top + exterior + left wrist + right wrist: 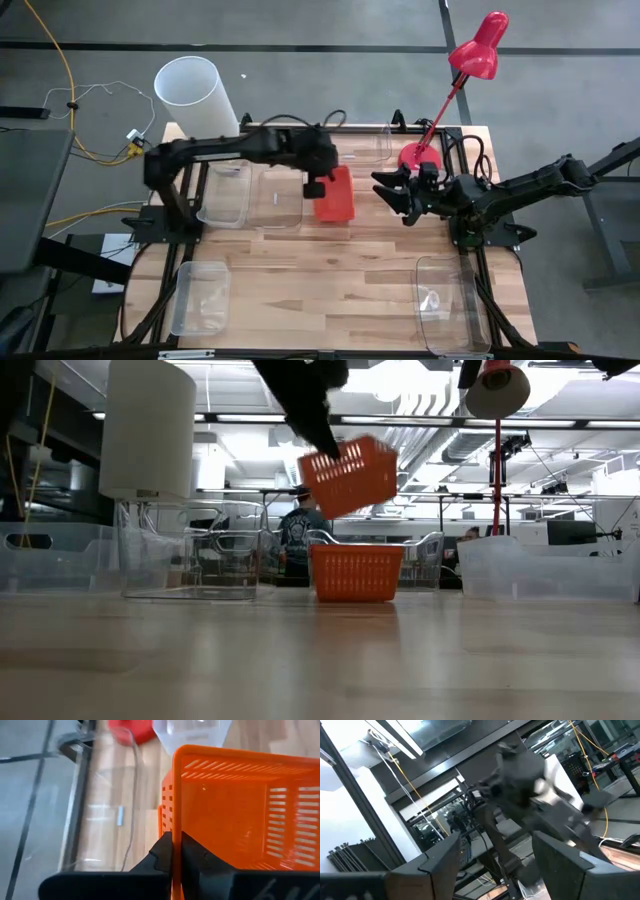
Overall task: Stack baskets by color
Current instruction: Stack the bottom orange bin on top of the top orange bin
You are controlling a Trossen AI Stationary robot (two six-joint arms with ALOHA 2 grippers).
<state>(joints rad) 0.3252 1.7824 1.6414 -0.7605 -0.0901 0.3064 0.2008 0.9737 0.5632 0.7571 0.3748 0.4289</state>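
The small orange basket, now held in the air, will be set down by my left gripper inside the second orange basket (335, 204) on the table.
My left gripper (318, 187) is shut on a small orange mesh basket (350, 475) and holds it in the air over the middle of the table's far half. A second orange basket (355, 572) stands on its base on the table right below it. Clear bins rest on the table at the far left (225, 190) and beside it (275, 195). Others sit at the near left (200, 295) and near right (450, 300). My right gripper (400, 195) hovers open to the right of the orange baskets, with nothing between its fingers (440, 865). My left gripper pinches one wall of the orange basket at its rim (174, 827), with one finger inside (197, 862) the basket and one outside. The fingers come slanting down from the table's left side. The basket is lifted clear and hangs tilted above the other orange basket.
A red desk lamp stands with its base (418, 155) at the far right, its head (482, 45) beyond the table's far edge. A white cylinder (195, 90) stands at the far left corner. Another clear bin (372, 145) lies at the far edge. The table's near middle is bare wood (320, 290).
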